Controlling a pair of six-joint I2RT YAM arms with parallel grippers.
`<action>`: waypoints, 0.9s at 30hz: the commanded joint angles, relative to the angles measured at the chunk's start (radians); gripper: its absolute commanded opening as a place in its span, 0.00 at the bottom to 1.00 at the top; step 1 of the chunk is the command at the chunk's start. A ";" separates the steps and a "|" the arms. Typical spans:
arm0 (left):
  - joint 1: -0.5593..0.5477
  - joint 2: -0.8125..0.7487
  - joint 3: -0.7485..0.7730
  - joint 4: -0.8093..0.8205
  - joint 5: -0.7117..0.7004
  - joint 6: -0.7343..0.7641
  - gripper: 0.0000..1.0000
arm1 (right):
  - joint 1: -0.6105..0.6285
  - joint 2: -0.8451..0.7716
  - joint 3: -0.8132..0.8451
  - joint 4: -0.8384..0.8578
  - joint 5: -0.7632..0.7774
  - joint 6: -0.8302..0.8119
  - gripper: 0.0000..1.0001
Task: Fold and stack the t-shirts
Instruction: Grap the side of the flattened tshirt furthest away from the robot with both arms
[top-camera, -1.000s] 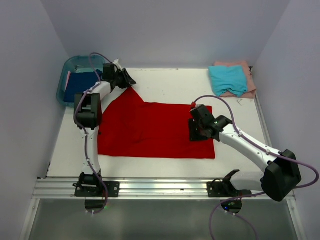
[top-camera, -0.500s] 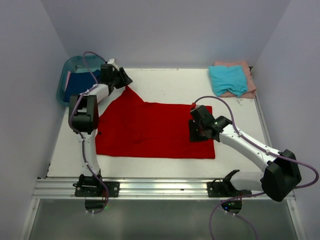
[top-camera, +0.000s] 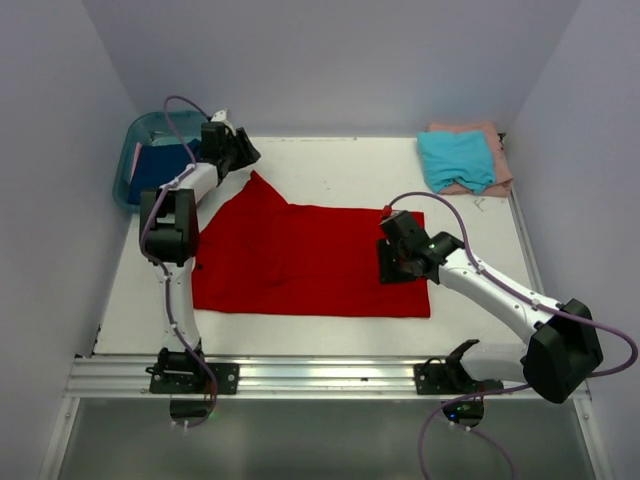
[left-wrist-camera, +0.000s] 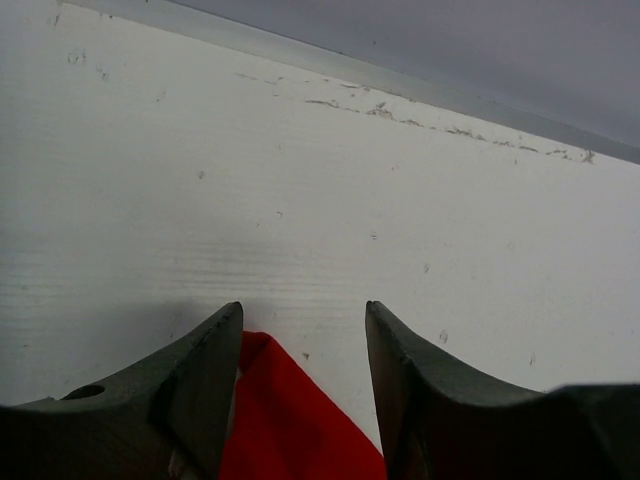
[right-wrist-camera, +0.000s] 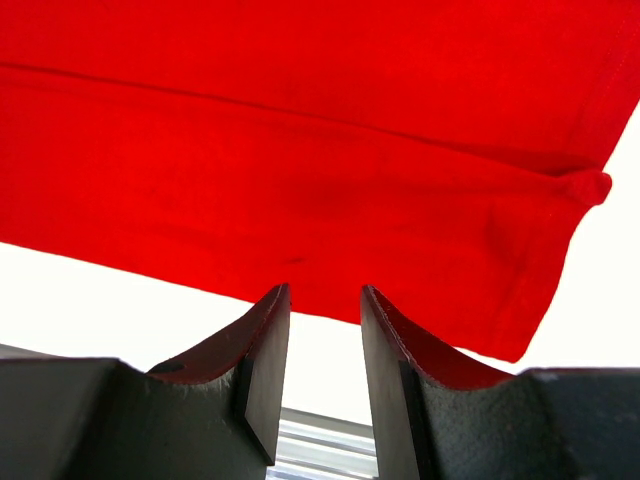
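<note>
The red t-shirt's sleeve pokes past its back edge; next my left gripper pulls the sleeve's tip (top-camera: 255, 175) in before the main fold.
The red t-shirt (top-camera: 310, 262) lies spread flat on the white table (top-camera: 350, 165). One sleeve points to the back left. My left gripper (top-camera: 247, 157) is open just behind that sleeve's tip. In the left wrist view (left-wrist-camera: 303, 305) the red tip (left-wrist-camera: 285, 420) lies between the spread fingers, close to the left one. My right gripper (top-camera: 388, 270) hovers well above the shirt's right end, open by a narrow gap with nothing in it (right-wrist-camera: 324, 290). The red cloth (right-wrist-camera: 300, 150) lies well below its tips. The teal t-shirt (top-camera: 456, 158) lies folded on the pink one (top-camera: 488, 132). The dark blue t-shirt (top-camera: 160, 165) is in the tub.
A teal plastic tub (top-camera: 133, 140) stands at the back left corner, beside the left arm. The folded pile is at the back right corner. Grey walls close in three sides. An aluminium rail (top-camera: 320, 375) runs along the near edge.
My left gripper pulled the sleeve tip back and to the left, drawing the shirt's left side with it, then opened and let go. The right arm stayed still.
</note>
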 joint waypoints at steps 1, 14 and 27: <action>-0.006 0.038 0.062 -0.037 -0.018 0.031 0.56 | 0.005 -0.012 -0.001 0.006 -0.002 -0.009 0.38; -0.023 0.123 0.174 -0.187 -0.018 0.032 0.53 | 0.005 -0.018 -0.004 -0.003 0.004 -0.006 0.38; -0.026 0.161 0.235 -0.281 -0.052 0.015 0.37 | 0.005 -0.019 -0.015 -0.004 0.016 -0.005 0.37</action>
